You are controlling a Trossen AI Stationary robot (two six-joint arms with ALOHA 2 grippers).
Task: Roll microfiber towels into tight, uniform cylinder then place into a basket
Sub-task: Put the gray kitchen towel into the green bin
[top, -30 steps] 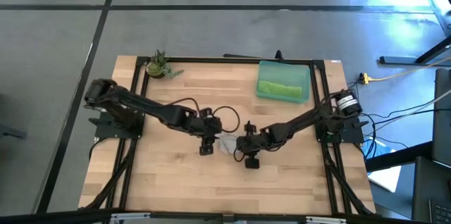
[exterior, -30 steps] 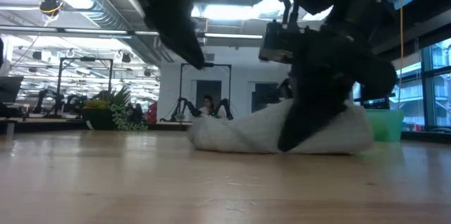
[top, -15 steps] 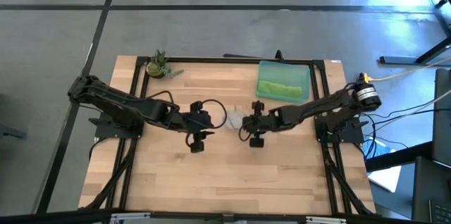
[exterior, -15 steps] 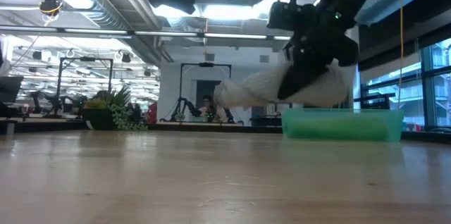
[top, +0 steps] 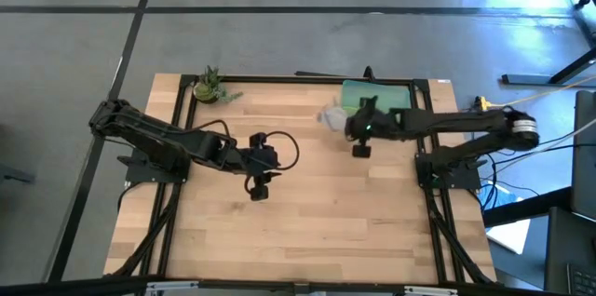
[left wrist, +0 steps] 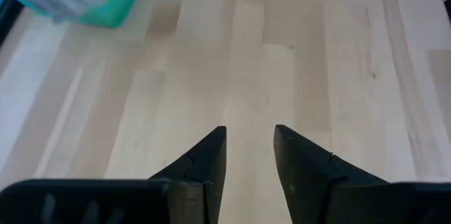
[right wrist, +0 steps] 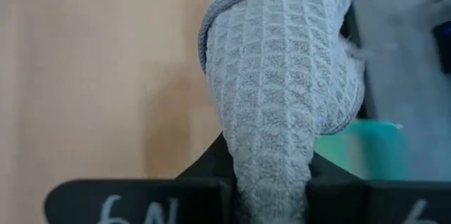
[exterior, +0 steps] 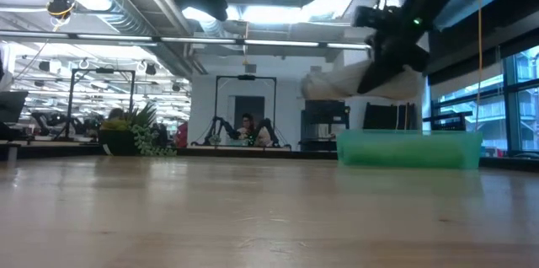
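My right gripper needs to set the rolled light grey towel down inside the far half of the teal basket (top: pixel 359 98).
The light grey towel (top: pixel 329 115), rolled up, is in my right gripper (top: pixel 345 121), in the air at the left edge of the teal basket (top: pixel 402 97) at the table's far right. It also shows in the low view (exterior: pixel 358 83), higher than the basket (exterior: pixel 408 148). My right arm lies over the basket, but the lime green towel shows through its side in the low view. My left gripper (top: pixel 254 187) is open and empty above the table's middle; its wrist view (left wrist: pixel 250 143) shows bare wood between the fingers. My right gripper pinches the grey roll between its two fingers (right wrist: pixel 211 164) at one end (right wrist: pixel 271 171). The fingers come from the table's right, slanting down. The rest of the roll (right wrist: pixel 282 76) sticks out past the fingertips toward the table's left. It is lifted clear of table and basket.
A small potted plant (top: pixel 210 86) stands at the far left corner. Black frame rails run along the table's edges (top: pixel 279 78). Bare wood lies in the middle and near half (top: pixel 307 231).
My right gripper has lifted the grey roll clear of the table's middle and carried it up and toward the far right, to the basket's left edge. My left gripper has drawn back a little toward the table's left, away from the towel.
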